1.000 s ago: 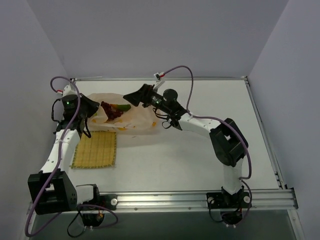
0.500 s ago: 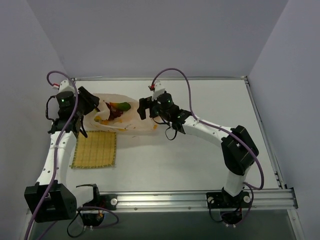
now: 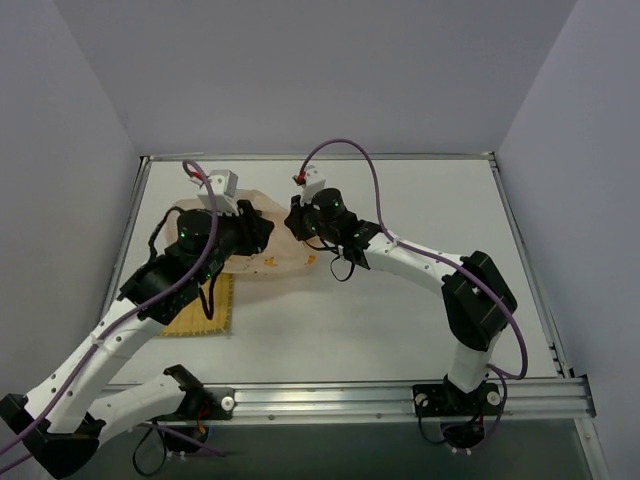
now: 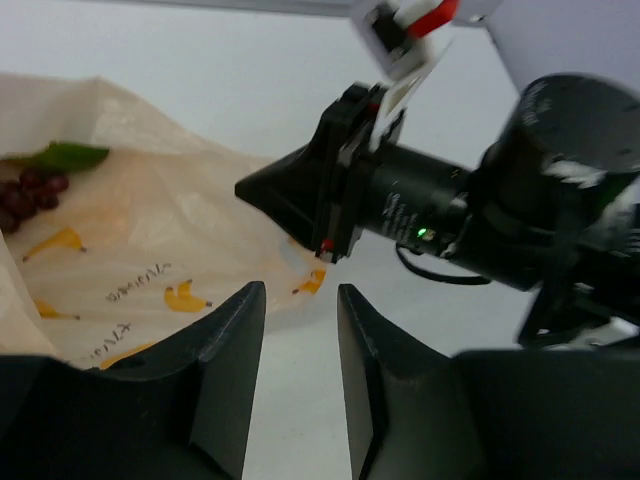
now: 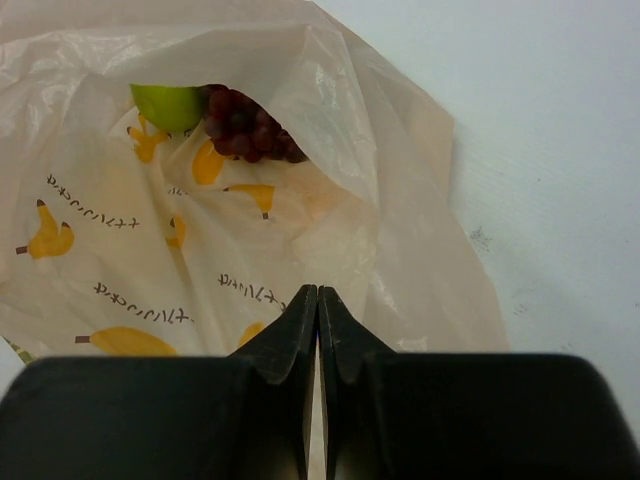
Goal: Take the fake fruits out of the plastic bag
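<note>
Next, my right gripper grabs the bag's open edge (image 5: pixel 374 200) and holds it up while my left gripper reaches in, because the bag's top layer sags over the grapes.
The plastic bag (image 5: pixel 110 250), pale peach with orange banana prints, lies crumpled on the white table (image 3: pixel 420 200). Inside its open mouth sit the fake fruits: a dark red grape bunch (image 5: pixel 250 130) and a yellow-green fruit (image 5: pixel 168 105). The left wrist view shows the grapes (image 4: pixel 30 190) and a green piece (image 4: pixel 65 155) in the bag's open mouth. My right gripper (image 5: pixel 318 290) is shut, its tips pinching the bag's film at the right end. My left gripper (image 4: pixel 300 290) hovers open over the bag's (image 3: pixel 282 256) near edge, nothing between its fingers. From above, the left arm hides the fruits.
A yellow woven mat (image 3: pixel 216 300) lies on the table in front of the bag, partly under my left arm. The two grippers (image 3: pixel 258 232) (image 3: pixel 293 222) are close together above the bag. White walls enclose the table at the back and sides.
My left arm swung from the bag's left end to over its middle, its jaws now partly open and closing. My right gripper came down onto the bag's right end and shut.
</note>
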Tool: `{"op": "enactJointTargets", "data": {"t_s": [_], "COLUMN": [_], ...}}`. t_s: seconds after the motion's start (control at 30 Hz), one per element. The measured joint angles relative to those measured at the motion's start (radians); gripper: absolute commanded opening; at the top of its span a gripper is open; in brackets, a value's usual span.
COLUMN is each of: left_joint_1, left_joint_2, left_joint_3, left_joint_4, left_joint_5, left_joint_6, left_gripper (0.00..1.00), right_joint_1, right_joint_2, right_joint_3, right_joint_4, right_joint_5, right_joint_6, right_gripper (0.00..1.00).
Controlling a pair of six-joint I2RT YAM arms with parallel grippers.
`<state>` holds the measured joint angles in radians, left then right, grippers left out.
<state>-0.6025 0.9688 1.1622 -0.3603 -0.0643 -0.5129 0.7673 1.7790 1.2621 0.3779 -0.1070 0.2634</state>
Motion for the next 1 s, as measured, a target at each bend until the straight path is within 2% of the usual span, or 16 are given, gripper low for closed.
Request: {"op": "enactJointTargets", "data": {"t_s": [0.03,0.13,0.17,0.2,0.27,0.33,0.53,0.63,0.7,0.73,0.77,0.83,0.93,1.0], "left_joint_1": [-0.031,-0.046,-0.045,-0.043,-0.042,-0.040,0.012,0.077,0.141,0.172,0.203,0.246,0.274,0.286], "left_joint_2": [-0.003,0.026,0.055,0.092,0.164,0.217,0.338,0.385,0.419,0.439,0.462,0.510,0.586,0.624], "left_joint_3": [-0.035,-0.140,-0.167,-0.183,-0.202,-0.206,-0.170,-0.169,-0.170,-0.170,-0.170,-0.170,-0.170,-0.170], "left_joint_4": [0.000,0.001,0.002,0.004,0.005,0.019,0.091,0.143,0.177,0.194,0.211,0.238,0.272,0.289], "left_joint_5": [-0.024,-0.077,-0.099,-0.119,-0.158,-0.192,-0.248,-0.246,-0.226,-0.214,-0.203,-0.183,-0.153,-0.132], "left_joint_6": [-0.014,-0.050,-0.063,-0.070,-0.075,-0.074,-0.075,-0.090,-0.106,-0.118,-0.127,-0.143,-0.159,-0.172], "left_gripper": [0.31,0.29,0.29,0.29,0.29,0.29,0.29,0.29,0.31,0.33,0.36,0.39,0.49,0.52], "right_joint_1": [0.000,0.000,0.000,0.000,-0.001,-0.002,-0.008,-0.024,-0.036,-0.040,-0.042,-0.050,-0.052,-0.052], "right_joint_2": [0.000,0.000,0.000,-0.001,-0.003,-0.010,-0.052,-0.065,-0.058,-0.052,-0.045,-0.027,-0.010,-0.010], "right_joint_3": [0.000,0.000,0.000,0.000,0.000,0.000,-0.010,-0.027,-0.029,-0.029,-0.029,-0.029,-0.033,-0.035], "right_joint_4": [0.000,-0.001,-0.001,-0.002,-0.009,-0.027,-0.069,-0.069,-0.073,-0.072,-0.071,-0.062,-0.037,-0.015], "right_joint_5": [0.000,0.002,0.006,0.009,0.022,0.038,0.111,0.130,0.122,0.110,0.094,0.063,0.009,-0.029], "right_joint_6": [0.000,0.005,-0.001,0.001,-0.022,-0.039,-0.075,-0.079,-0.078,-0.077,-0.074,-0.064,-0.031,-0.006], "right_gripper": [0.00,0.46,0.68,0.76,0.85,0.89,0.94,0.93,0.81,0.74,0.47,0.17,0.01,0.00]}}
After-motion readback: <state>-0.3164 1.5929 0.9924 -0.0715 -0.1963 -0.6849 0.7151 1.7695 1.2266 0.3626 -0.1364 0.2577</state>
